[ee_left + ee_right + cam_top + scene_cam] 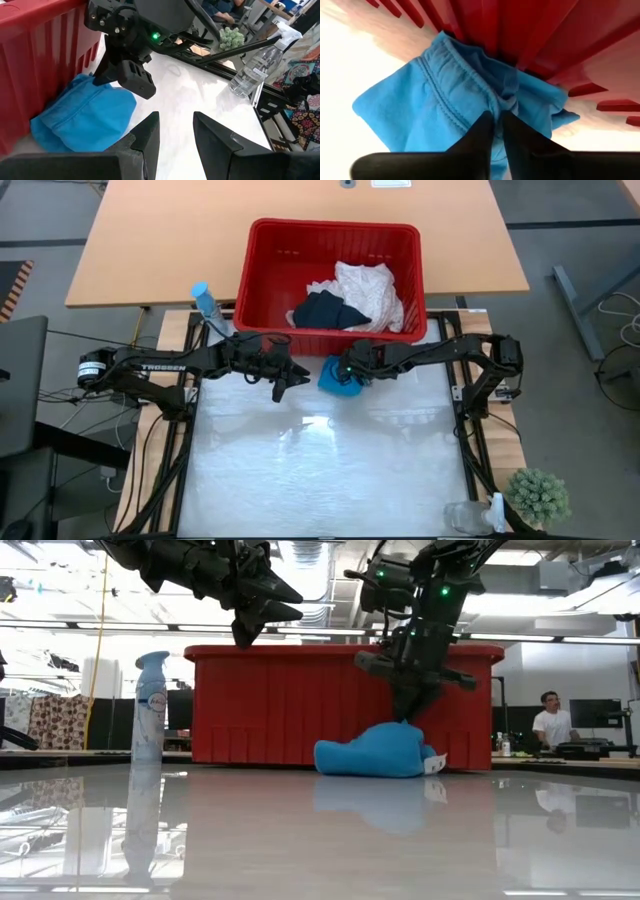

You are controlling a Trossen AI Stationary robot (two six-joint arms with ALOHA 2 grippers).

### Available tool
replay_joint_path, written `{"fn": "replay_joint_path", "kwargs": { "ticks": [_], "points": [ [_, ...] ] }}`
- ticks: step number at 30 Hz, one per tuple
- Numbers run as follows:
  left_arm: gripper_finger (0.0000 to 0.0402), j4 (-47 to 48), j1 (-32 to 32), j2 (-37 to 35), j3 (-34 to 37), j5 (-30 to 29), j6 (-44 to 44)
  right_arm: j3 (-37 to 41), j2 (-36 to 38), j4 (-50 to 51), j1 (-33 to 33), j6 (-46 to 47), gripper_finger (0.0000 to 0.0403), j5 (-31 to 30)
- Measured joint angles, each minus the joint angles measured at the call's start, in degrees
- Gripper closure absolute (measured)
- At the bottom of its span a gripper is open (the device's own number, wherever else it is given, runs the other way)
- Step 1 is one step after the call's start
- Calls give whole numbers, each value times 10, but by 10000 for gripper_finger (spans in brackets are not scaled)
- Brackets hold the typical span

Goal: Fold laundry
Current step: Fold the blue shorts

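Note:
The turquoise garment is bunched against the near side of the red basket, so next my right gripper grips it below the stitched hem point(430, 113) and slides it clear.
The small turquoise garment point(333, 379) lies bunched on the table, against the near wall of the red basket point(262, 280); it also shows in the low view point(375, 755). My right gripper point(497, 127) stands over it, pointing down, shut on it. My left gripper point(175, 125) hovers open above the table, left of the garment point(85, 120), touching nothing. The cream-white lacy cloth point(372, 292) and the dark navy garment point(325, 310) lie inside the basket. My right gripper pinches a raised fold of the turquoise garment point(492, 102) between its two fingers, beside a stitched, gathered hem. The fingers come from above, pointing down point(410, 705). The garment rests slack on the table, leaning against the basket wall; how many layers are held cannot be told.
A blue-capped spray can point(150, 710) stands at the table's far left, near the basket corner. A clear spray bottle point(470, 515) and a small green plant point(540, 495) sit at the near right corner. A person point(548, 720) sits in the room beyond.

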State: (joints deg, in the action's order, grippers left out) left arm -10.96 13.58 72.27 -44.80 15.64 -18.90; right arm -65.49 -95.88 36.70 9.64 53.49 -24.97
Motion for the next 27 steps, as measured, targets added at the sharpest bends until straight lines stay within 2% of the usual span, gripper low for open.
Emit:
{"fn": "replay_joint_path", "kwargs": {
  "ticks": [7, 12, 20, 24, 27],
  "points": [
    [294, 0, 0, 0, 0, 0, -2, 0, 0, 8, 10, 0, 266, -5],
    [294, 3, 0, 0, 0, 0, -2, 0, 0, 5, 16, -24, 241, -6],
    [294, 15, 0, 0, 0, 0, -2, 0, 8, 3, 15, -30, 233, -3],
    [294, 14, 0, 0, 0, 0, -2, -19, 31, 3, 1, -54, 239, 2],
    [294, 14, 0, 0, 0, 0, -2, -22, 45, 5, -15, -38, 253, 22]
  ]
}}
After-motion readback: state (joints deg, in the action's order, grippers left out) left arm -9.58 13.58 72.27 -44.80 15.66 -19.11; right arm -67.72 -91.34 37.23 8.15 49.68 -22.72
